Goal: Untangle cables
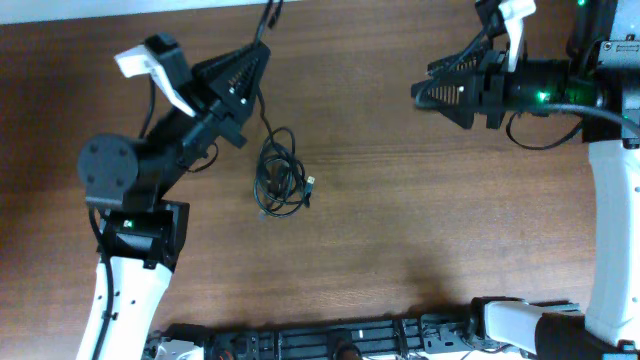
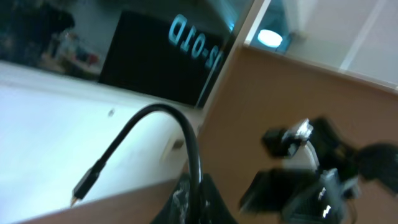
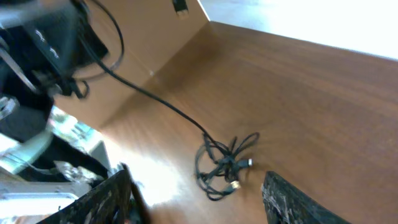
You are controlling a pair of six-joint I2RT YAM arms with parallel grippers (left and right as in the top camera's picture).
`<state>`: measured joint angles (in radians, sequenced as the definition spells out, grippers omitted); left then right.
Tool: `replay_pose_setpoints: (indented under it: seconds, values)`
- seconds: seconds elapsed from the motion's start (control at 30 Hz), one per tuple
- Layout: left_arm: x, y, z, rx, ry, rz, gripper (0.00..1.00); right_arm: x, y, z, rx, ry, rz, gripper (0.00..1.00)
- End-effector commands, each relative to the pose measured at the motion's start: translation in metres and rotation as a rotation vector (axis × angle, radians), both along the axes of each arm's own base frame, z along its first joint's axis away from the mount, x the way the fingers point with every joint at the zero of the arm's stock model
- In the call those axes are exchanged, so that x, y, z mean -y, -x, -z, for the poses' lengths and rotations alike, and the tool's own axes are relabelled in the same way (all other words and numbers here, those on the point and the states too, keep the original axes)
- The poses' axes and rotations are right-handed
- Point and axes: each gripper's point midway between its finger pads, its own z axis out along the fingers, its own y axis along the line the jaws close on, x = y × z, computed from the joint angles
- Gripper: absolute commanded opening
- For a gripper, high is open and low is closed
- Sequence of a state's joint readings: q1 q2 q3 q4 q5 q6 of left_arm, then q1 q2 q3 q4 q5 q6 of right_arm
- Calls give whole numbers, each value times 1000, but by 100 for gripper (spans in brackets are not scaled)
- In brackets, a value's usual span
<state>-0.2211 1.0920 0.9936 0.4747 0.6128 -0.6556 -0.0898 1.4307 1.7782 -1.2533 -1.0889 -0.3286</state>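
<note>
The bundle's far loops (image 1: 279, 142) (image 3: 241, 146) are beside the cable that rises to my left gripper. My right gripper will go to that cable next and close on it above the loops.
A small bundle of thin black cables (image 1: 280, 180) with plug ends lies on the brown table, left of centre. One cable (image 1: 266, 118) runs from the bundle up to my left gripper (image 1: 260, 58), which is shut on it. Its free end sticks out beyond the jaws to the table's far edge. In the left wrist view this cable (image 2: 186, 134) rises from between the jaws (image 2: 199, 202) and arcs over to a plug tip (image 2: 81, 190). My right gripper (image 1: 416, 92) is open and empty, well to the right of the bundle. The right wrist view shows the bundle (image 3: 222, 163) between and beyond its spread fingers (image 3: 199, 205).
The brown wooden table (image 1: 420, 220) spreads around the bundle. The right arm's body (image 1: 540, 90) is at the far right, the left arm's base (image 1: 130, 230) at the left. A black rail with fittings (image 1: 340, 340) runs along the near edge.
</note>
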Motion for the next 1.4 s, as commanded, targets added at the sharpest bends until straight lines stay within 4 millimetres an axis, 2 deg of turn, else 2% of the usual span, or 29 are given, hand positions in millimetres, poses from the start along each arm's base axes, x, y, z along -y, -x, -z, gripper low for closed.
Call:
replay_pose_setpoints:
  seconds: [0.0, 0.07, 0.23, 0.43, 0.77, 0.87, 1.0, 1.1, 1.13, 1.23, 1.27, 1.3, 1.37]
  values:
    - [-9, 5, -25, -61, 173, 24, 0, -3, 8, 2, 156, 87, -84, 67]
    - [-11, 6, -29, -104, 234, 49, 0, -7, 11, 7, 171, 112, -114, 67]
    - [-16, 7, -40, -198, 386, 103, 0, -39, 23, 25, 190, 173, -257, 67]
    - [-26, 5, -52, -275, 545, 132, 0, -75, 22, 66, 138, 291, -384, 67]
    - [-34, 17, -89, -218, 605, 146, 0, -129, 14, 112, 186, 307, -604, 66]
    - [-35, 20, -99, -208, 614, 145, 0, -151, 7, 122, 226, 295, -645, 66]
    - [-30, 26, -112, -206, 633, 161, 0, -185, 2, 124, 320, 238, -702, 61]
    - [-28, 30, -119, -196, 655, 167, 0, -200, 0, 124, 370, 226, -719, 59]
    - [-28, 32, -122, -192, 664, 166, 0, -205, 1, 125, 382, 223, -728, 52]
    - [-30, 35, -128, -177, 669, 169, 0, -213, 5, 128, 385, 218, -749, 51]
    - [-30, 36, -131, -171, 670, 171, 0, -216, 7, 130, 383, 218, -757, 24]
    - [-30, 37, -132, -167, 671, 173, 0, -216, 8, 130, 382, 220, -759, 4]
    - [-31, 39, -136, -160, 673, 175, 0, -216, 9, 131, 366, 222, -755, 4]
